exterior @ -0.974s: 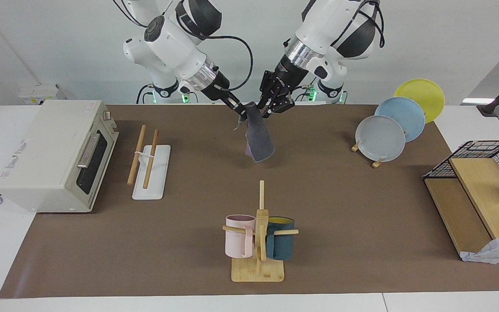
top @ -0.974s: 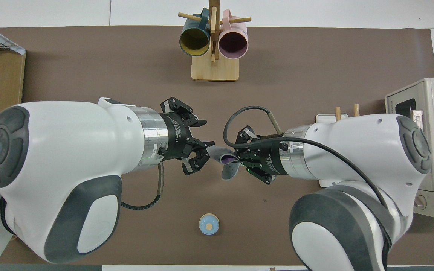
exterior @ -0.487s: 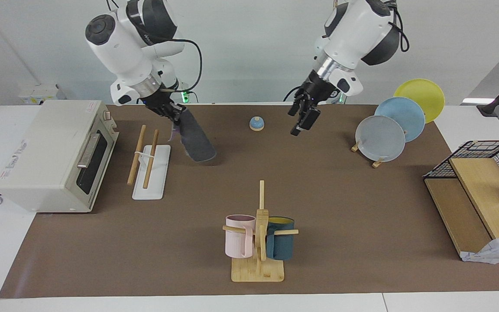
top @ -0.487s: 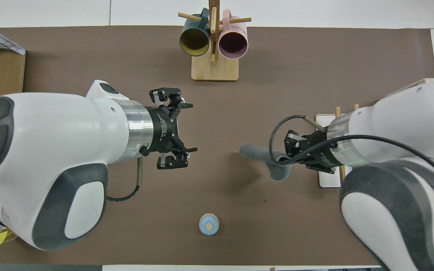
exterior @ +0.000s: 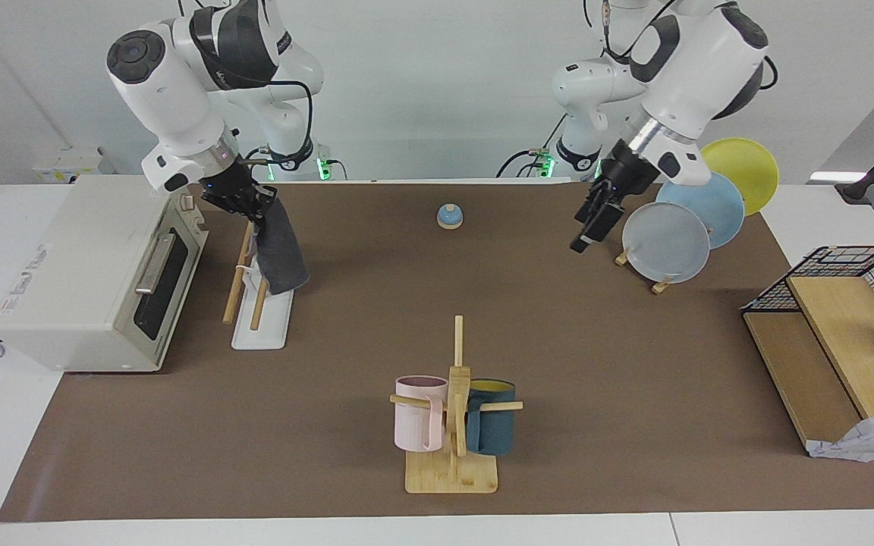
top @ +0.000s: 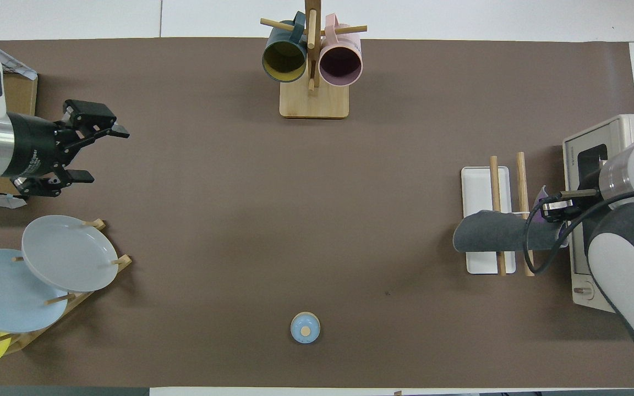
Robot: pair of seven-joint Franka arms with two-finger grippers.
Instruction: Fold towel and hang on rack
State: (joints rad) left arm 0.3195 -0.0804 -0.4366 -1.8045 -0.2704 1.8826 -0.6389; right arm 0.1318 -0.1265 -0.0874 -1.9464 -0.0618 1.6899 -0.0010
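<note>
I will release the towel with my right gripper, draped across both wooden rods of the rack [top: 505, 223], over the white base.
The towel [exterior: 281, 250] hangs folded, dark grey face outward, with a purple edge [top: 540, 199] showing by the grip. My right gripper [exterior: 253, 203] is shut on its upper end, beside the oven. The cloth [top: 507, 234] lies across both wooden rods of the rack [top: 492, 176], over the half of the rack [exterior: 262, 318] nearer the robots. Whether it rests on the rods I cannot tell. The right gripper [top: 556, 212] is mostly hidden under its arm. My left gripper [exterior: 587, 233] hangs open and empty beside the plates, and it also shows spread wide from overhead [top: 99, 155].
A toaster oven [exterior: 95, 273] stands right beside the rack at the right arm's end. A mug tree [exterior: 454, 409] with two mugs stands far from the robots. A small blue bell [exterior: 449, 216] sits near them. Three plates on a stand [exterior: 664, 243] and a wire-and-wood shelf [exterior: 839, 303] fill the left arm's end.
The left gripper opened, let go of the towel and drew back to the plates. The right arm carried the towel from mid-table to over the rack.
</note>
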